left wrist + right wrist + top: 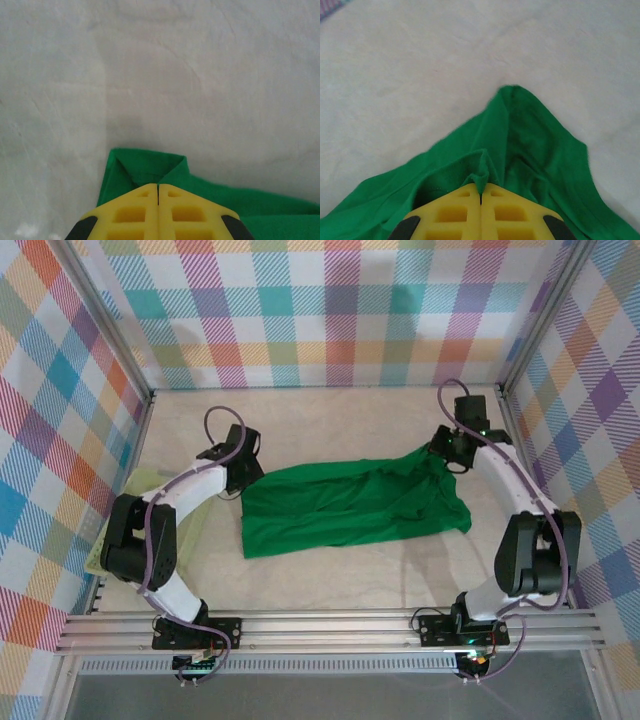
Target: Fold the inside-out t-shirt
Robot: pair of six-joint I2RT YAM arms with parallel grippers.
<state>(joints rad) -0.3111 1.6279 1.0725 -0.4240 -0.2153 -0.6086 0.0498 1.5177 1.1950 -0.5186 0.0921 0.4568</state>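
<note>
My right gripper is at the pinched fold at the t-shirt's far edge, by the shirt's far right corner. It will bring the fold back toward my base and lower it before letting go.
The bright green t-shirt (350,505) lies spread across the middle of the table, wrinkled, with its far right corner pulled up into a peak. My left gripper (243,478) is at the shirt's far left corner. In the left wrist view its yellow fingers (158,186) are shut, and a fold of the shirt (145,167) converges at their tips. My right gripper (440,452) is at the far right corner. Its fingers (480,186) are shut on a pinched ridge of the shirt (530,145).
A pale yellow-green mesh basket (133,490) sits at the left edge, partly under the left arm. Plaid walls enclose the table on three sides. Bare tabletop (330,420) lies beyond the shirt, and more lies in front of it (330,585).
</note>
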